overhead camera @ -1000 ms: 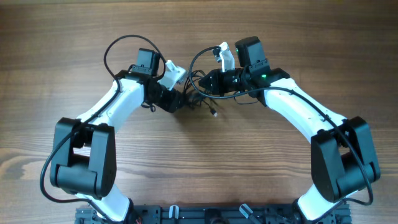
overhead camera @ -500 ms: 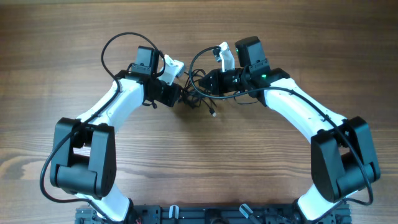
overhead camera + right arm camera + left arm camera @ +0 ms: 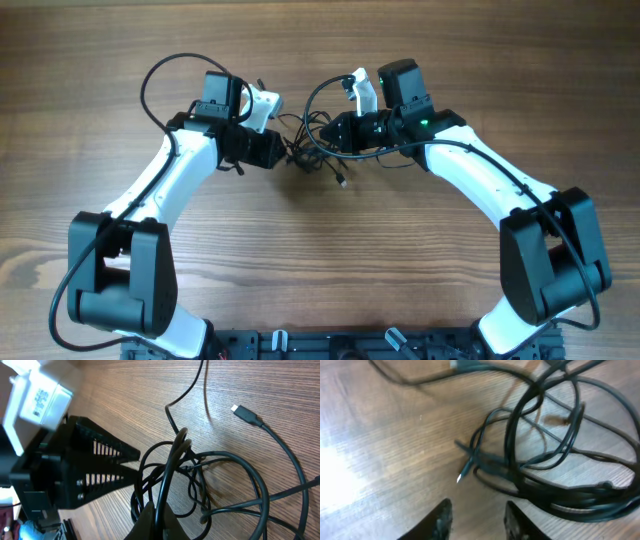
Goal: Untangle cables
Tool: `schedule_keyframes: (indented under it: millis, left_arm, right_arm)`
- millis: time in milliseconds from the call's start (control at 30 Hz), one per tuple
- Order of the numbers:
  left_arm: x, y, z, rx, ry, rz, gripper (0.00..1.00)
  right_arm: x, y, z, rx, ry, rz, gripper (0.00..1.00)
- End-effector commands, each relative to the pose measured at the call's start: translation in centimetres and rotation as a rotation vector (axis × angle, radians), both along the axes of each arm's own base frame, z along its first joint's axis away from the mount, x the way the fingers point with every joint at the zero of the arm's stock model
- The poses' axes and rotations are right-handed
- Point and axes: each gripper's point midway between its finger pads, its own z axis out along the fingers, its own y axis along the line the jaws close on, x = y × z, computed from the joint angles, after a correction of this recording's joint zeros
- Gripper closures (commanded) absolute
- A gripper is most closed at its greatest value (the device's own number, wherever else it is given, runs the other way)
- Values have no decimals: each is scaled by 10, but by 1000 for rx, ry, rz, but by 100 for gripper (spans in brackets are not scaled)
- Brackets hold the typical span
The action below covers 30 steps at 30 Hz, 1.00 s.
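Observation:
The open fingers of my left gripper straddle wood beside the cables, so next I back that gripper off, turn it and close it on strands of cable at the heap's edge (image 3: 492,481).
The cables (image 3: 312,153) are a bunch of thin black wires looped together on the wooden table between the two arms. In the left wrist view the cables (image 3: 545,460) lie just ahead and to the right of my left gripper (image 3: 477,521), which is open over bare wood; a small silvery plug tip (image 3: 460,478) points toward it. My left gripper (image 3: 284,153) sits at the bunch's left edge. My right gripper (image 3: 329,136) is at the bunch's right side. In the right wrist view, my right gripper (image 3: 161,522) is shut on one strand of the cables (image 3: 200,475); a plug end (image 3: 245,414) lies loose.
A thicker black arm cable (image 3: 158,76) loops out behind the left arm, and another arm cable (image 3: 316,92) arcs behind the right wrist. The arm bases (image 3: 330,345) stand along the table's front edge. The left gripper's black fingers (image 3: 100,467) fill the left of the right wrist view.
My left arm has drawn back to the left, away from the bunch, and its jaws now stand apart with nothing in them. The right arm and its grip have not moved.

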Motion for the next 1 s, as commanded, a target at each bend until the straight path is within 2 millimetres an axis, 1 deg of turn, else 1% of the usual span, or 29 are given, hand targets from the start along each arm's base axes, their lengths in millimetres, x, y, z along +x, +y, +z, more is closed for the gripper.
schedule_keyframes:
  millis: [0, 33, 67, 233, 267, 333, 467, 533, 567, 633, 700, 867, 967]
  left_arm:
    - [-2, 9, -11, -8, 94, 163, 46]
    - [-4, 9, -13, -12, 109, 183, 46]
    - [-6, 8, -15, -10, 115, 179, 54]
    - [-8, 8, -39, -34, 64, 189, 57]
    - [-9, 5, -43, -64, 62, 204, 57]
    - [-7, -8, -42, -153, 31, 183, 59]
    - [4, -11, -37, -194, 6, 229, 61]
    - [8, -13, -33, -216, -7, 235, 64]
    - [10, -13, -32, -222, -15, 242, 67]
    - [19, -11, -27, -250, -26, 293, 70]
    - [26, -12, -21, -271, -55, 300, 70]
    - [31, -13, -15, -280, -87, 294, 69]
    - [33, -13, -14, -279, -100, 296, 64]
  right_arm:
    - [3, 1, -1, 3, -10, 16, 96]
    - [3, 1, -2, 2, -9, 16, 96]
    - [3, 1, -2, 2, -10, 17, 96]
    - [3, 1, -1, -3, -30, 31, 95]
    - [3, 1, -1, -2, -31, 31, 96]
    - [5, 2, 0, 1, -40, 31, 96]
    - [6, 2, 1, 4, -48, 31, 96]
    - [6, 2, 1, 4, -48, 31, 96]
    - [6, 2, 1, 4, -48, 31, 96]
    - [6, 2, 1, 4, -48, 31, 96]
    - [6, 2, 1, 3, -49, 31, 96]
    - [9, 0, -1, -12, -54, 16, 96]
    - [9, 0, -1, -11, -54, 17, 96]
